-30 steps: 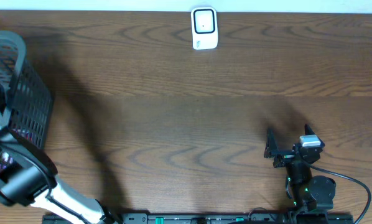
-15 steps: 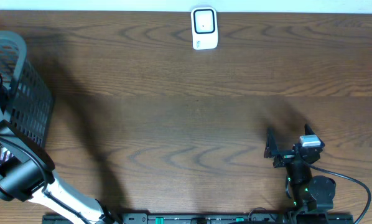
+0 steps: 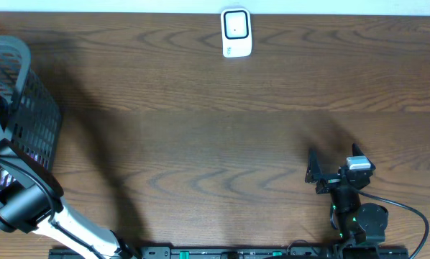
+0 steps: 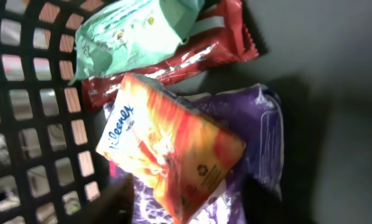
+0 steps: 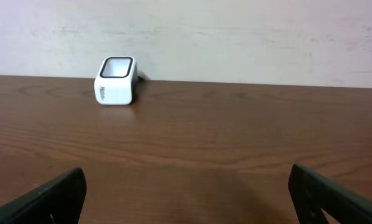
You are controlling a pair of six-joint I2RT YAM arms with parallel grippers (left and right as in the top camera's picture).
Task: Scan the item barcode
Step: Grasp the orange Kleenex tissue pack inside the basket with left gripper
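I need to open my left gripper's fingers and grab the tilted tissue pack deeper, by its recycling-mark end (image 4: 202, 170), because only its lower corner reaches between them.
Deep in the grey mesh basket (image 4: 30, 124), my left gripper (image 4: 186, 208) is open. Its dark fingers (image 4: 114, 202) stand either side of the lower corner of an orange Kleenex tissue pack (image 4: 167, 155), which lies tilted on a purple packet (image 4: 257, 124). Behind these lie a green packet (image 4: 130, 34) and a dark red wrapper (image 4: 198, 53). No barcode shows. The white scanner (image 3: 236, 32) stands at the table's far edge, also in the right wrist view as the scanner (image 5: 116, 81). My right gripper (image 3: 312, 171) rests near the front right, open and empty (image 5: 186, 186).
The basket (image 3: 35, 108) stands at the table's left edge with my left arm (image 3: 21, 205) reaching into it from the front. A black rail (image 3: 222, 252) runs along the table's front edge.
The left arm has shifted slightly at the near end of the basket. The right arm and the scanner have not moved.
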